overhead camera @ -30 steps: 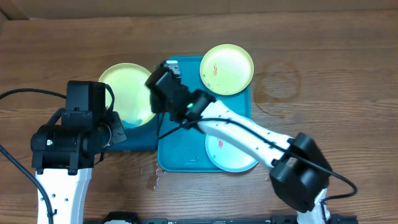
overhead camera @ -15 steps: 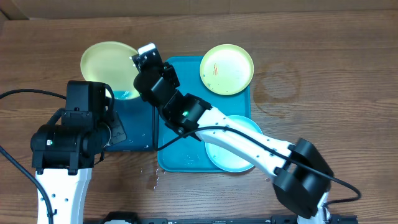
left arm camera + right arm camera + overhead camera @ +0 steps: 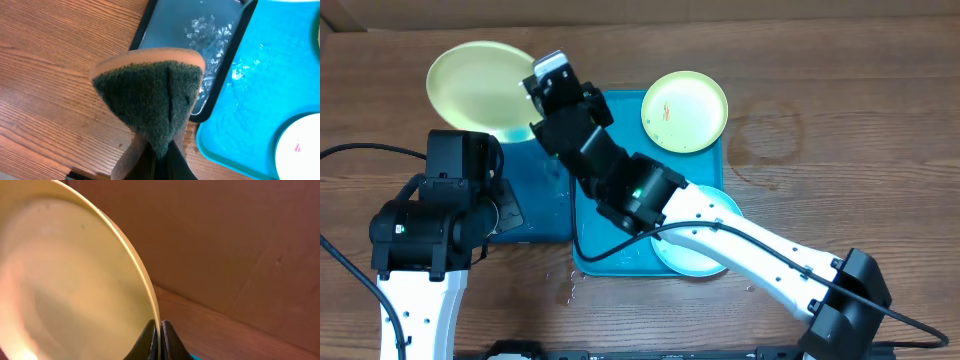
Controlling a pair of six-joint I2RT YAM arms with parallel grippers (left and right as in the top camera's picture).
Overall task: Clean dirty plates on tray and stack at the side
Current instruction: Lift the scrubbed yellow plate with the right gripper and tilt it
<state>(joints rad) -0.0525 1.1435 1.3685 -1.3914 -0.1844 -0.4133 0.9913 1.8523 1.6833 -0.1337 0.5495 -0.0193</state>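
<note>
The robot's right gripper needs to release its pale yellow plate, now held above the table's far end, next to the turquoise tray, on the damp ring's near edge (image 3: 767,165).
My right gripper (image 3: 534,118) (image 3: 160,330) is shut on the rim of a pale yellow plate (image 3: 480,88) (image 3: 75,280) and holds it above the table's far left. A second pale yellow plate (image 3: 685,110) with orange smears lies at the far right corner of the turquoise tray (image 3: 610,255) (image 3: 260,100). On the tray's near end sits a light-blue plate (image 3: 695,255) (image 3: 302,150) with a red smear, partly covered by the right arm. My left gripper (image 3: 160,155) is shut on a sponge (image 3: 150,95), green scouring face toward the camera, near the tray's left edge.
A smaller dark-blue tray (image 3: 535,215) (image 3: 200,40) with a black rim and wet specks lies left of the turquoise one, partly under the left arm. A cardboard wall (image 3: 225,240) stands behind the table. Water drops (image 3: 565,285) dot the wood in front.
The right gripper has carried the pale yellow plate away from above the dark-blue tray, up and to the left over the far table. The left arm has stayed still.
</note>
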